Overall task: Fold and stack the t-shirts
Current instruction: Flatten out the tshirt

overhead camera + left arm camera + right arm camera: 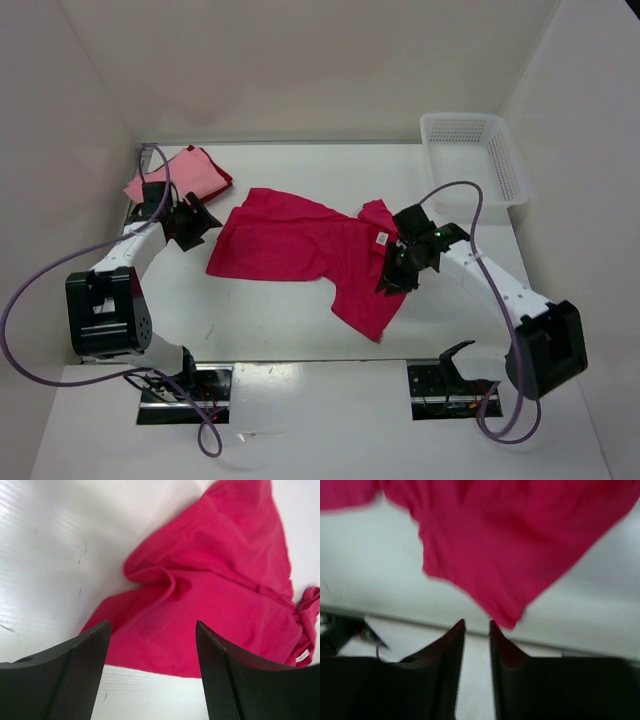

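Observation:
The crimson-magenta t-shirt lies crumpled and bent toward the table's near edge, so next the left gripper takes the t-shirt's hem corner (212, 270) and stretches the t-shirt with the right gripper.
A crimson-magenta t-shirt (300, 240) lies crumpled and spread across the middle of the table, its white neck label (382, 238) facing up. My left gripper (205, 222) hovers at the shirt's left edge; in the left wrist view it (152, 625) is open over the hem of the shirt (215, 580), with nothing between its fingers. My right gripper (392, 278) sits over the shirt's right part. In the right wrist view it (476, 624) shows a narrow gap holding nothing, just off a corner of the shirt (510, 540). A folded light pink t-shirt (165, 178) lies on a dark red one (224, 180) at the back left.
A white mesh basket (470, 150) stands at the back right corner. White walls close in the table on the left, back and right. Purple cables loop off both arms. The table's near edge (420, 611) runs just below the shirt's lowest corner.

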Robot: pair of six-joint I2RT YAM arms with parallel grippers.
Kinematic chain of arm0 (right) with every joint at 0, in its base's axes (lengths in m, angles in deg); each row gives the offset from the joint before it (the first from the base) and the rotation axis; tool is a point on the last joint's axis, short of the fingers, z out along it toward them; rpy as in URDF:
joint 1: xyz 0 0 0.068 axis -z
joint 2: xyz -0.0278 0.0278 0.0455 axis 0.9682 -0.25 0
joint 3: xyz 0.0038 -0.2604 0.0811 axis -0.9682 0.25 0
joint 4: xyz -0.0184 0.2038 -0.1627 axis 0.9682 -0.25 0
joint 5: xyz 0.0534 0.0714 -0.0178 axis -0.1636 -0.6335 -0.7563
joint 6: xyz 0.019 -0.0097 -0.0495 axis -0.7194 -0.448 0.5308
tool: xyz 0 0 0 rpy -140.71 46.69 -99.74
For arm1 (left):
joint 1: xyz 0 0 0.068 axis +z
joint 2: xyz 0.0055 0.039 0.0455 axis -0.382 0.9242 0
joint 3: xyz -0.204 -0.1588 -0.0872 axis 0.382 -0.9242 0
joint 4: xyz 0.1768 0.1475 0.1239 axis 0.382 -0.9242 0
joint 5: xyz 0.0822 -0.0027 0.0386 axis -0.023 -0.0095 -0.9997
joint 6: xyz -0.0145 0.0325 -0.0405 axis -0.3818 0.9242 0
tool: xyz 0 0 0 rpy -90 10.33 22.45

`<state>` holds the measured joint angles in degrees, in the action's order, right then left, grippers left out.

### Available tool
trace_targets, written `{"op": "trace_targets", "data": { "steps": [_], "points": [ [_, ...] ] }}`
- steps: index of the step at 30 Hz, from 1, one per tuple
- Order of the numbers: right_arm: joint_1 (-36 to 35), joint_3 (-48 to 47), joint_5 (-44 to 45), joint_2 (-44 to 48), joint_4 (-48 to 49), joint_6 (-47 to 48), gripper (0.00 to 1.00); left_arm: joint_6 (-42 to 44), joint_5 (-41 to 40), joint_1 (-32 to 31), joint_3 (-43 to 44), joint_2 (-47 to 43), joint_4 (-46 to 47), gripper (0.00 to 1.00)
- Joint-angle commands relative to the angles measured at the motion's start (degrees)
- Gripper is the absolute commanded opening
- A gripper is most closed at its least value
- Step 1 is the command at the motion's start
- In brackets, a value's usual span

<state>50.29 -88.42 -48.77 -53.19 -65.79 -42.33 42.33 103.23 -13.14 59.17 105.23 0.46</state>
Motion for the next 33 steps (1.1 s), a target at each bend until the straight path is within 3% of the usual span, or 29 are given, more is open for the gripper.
{"op": "trace_targets", "data": {
  "steps": [1,2,4,7,9,12,14,18,22,23,25,26,27,30,33],
  "points": [
    [4.3,-2.64,10.07,-7.2,14.54,1.85,0.27,2.38,-0.93,-0.71,-1.55,0.38,-0.34,0.76],
    [5.62,-2.64,11.22,-9.31,16.74,2.55,0.18,2.38,-1.63,-0.71,-2.69,0.38,-0.34,0.76],
    [8.88,-3.34,12.2,-15.2,21.58,3.08,0.15,2.38,-3.56,-0.71,-3.75,-0.23,-1.21,0.76],
    [10.2,-6.67,12.2,-22.67,24.57,3.08,0.15,1.85,-3.57,-1.24,-5.52,-0.24,-0.7,0.76],
    [10.2,-10.97,12.2,-28.71,25.63,4.48,0.21,1.33,-2.69,-1.76,-6.31,1.34,0.8,0.71],
    [11.43,-15.72,12.03,-36.36,27.74,4.49,0.21,0.63,-1.2,-1.76,-5.78,6.07,1.94,0.43],
    [12.31,-19.66,12.03,-39.81,28.27,5.01,0.12,-0.08,-2.85,-1.76,-3.6,7.58,2.47,0.22],
    [13.98,-28.37,11.24,-46.58,29.07,6.86,0.07,-0.08,-4.88,-1.76,2.71,12.23,2.47,0.12],
    [13.98,-42.06,10.18,-52.3,25.56,8.27,0.09,-0.08,-7.61,-1.07,8.1,16.28,1.42,0.12],
    [13.98,-43.49,10.18,-53.0,23.55,8.27,0.1,-0.08,-7.61,0.42,8.11,16.81,1.42,0.16],
    [13.98,-44.3,10.71,-53.01,23.0,8.27,0.14,-0.08,-7.61,1.66,8.11,16.81,1.42,0.32],
    [13.98,-44.3,10.71,-51.88,22.48,8.27,0.14,-0.69,-7.61,2.53,7.41,15.77,1.42,0.5],
    [13.98,-43.17,9.58,-51.17,21.86,8.27,0.15,-0.7,-7.61,2.54,6.62,13.58,1.42,0.56],
    [13.98,-40.01,6.95,-47.49,21.33,8.27,0.2,-2.37,-8.75,4.04,2.23,6.99,2.12,0.59],
    [13.98,-36.66,5.18,-41.86,21.33,8.27,0.33,-3.69,-7.88,4.65,-2.43,-0.48,2.12,0.51]
  ]
}}
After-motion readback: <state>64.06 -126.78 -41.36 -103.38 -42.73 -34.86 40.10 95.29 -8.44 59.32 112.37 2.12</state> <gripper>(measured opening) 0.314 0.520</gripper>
